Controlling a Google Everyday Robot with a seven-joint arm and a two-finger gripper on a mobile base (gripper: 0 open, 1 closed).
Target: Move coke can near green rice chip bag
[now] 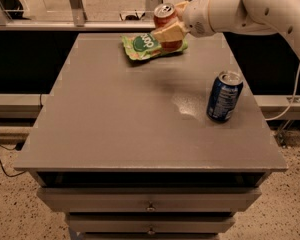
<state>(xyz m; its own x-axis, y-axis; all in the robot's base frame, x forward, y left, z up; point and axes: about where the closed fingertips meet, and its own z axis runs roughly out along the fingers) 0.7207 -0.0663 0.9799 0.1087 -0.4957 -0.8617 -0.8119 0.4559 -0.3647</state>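
Note:
My gripper should release the coke can next to the green rice chip bag's end (188, 58) that is nearest the dark blue can. The coke can is held upright at the far edge.
The coke can (164, 15) is a red-orange can with a silver top, held upright in the air at the table's far edge. My gripper (169, 30) is shut on the coke can, its tan fingers (168, 33) wrapped across the can's lower part. The green rice chip bag (145, 46) lies flat on the far middle of the table, just below and left of the can. Its right end shows past the can, below the gripper.
A dark blue can (224, 96) stands upright at the right side of the grey table (115, 129). My white arm (240, 9) reaches in from the upper right. Drawers (150, 204) sit below the front edge. Metal rails run behind the table.

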